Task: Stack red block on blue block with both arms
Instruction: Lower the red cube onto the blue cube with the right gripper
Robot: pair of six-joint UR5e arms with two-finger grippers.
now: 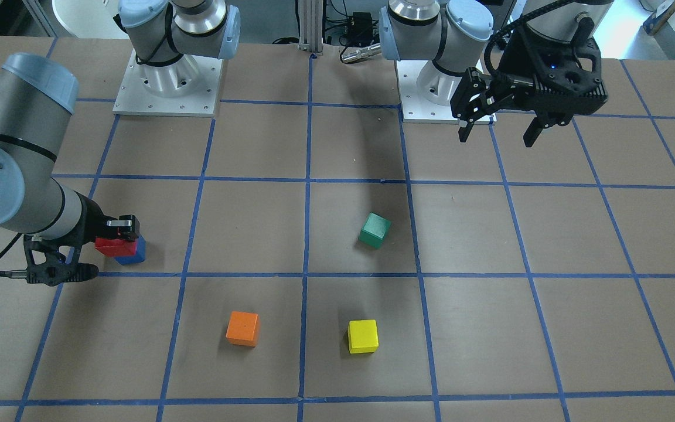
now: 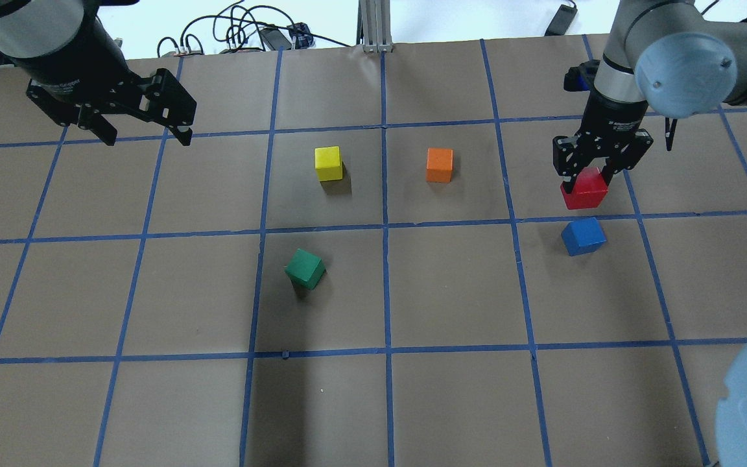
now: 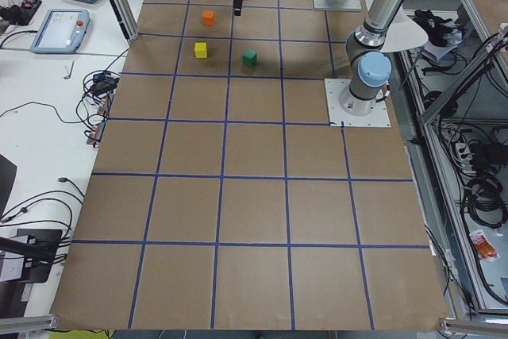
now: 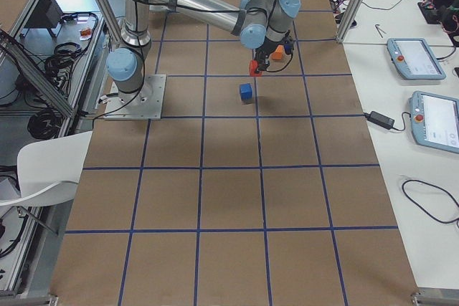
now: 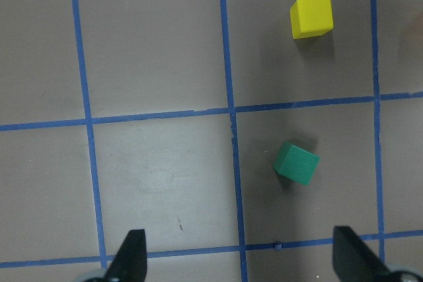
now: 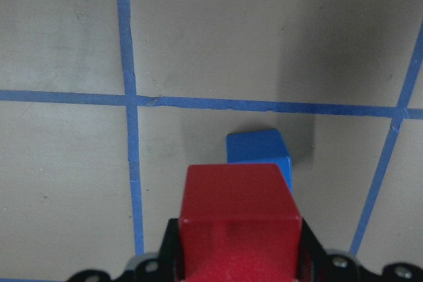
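Note:
Next, I release the red block from my right gripper on the upper side of the blue block (image 1: 120,241) (image 6: 260,188), just above the line of tape.
My right gripper (image 2: 586,176) is shut on the red block (image 2: 584,191) and holds it in the air. The blue block (image 2: 583,236) lies on the table just short of it. In the right wrist view the red block (image 6: 238,219) sits between the jaws and covers part of the blue block (image 6: 259,155) beyond it. In the front-facing view the red block (image 1: 112,245) overlaps the blue block (image 1: 135,252). My left gripper (image 2: 148,139) is open and empty, high over the table's far left; it also shows in the front-facing view (image 1: 497,139).
A green cube (image 2: 305,268) lies tilted near the table's middle. A yellow cube (image 2: 328,163) and an orange cube (image 2: 439,165) sit further out. Blue tape lines mark a grid on the brown table. The arm bases (image 1: 167,82) stand at the robot's edge.

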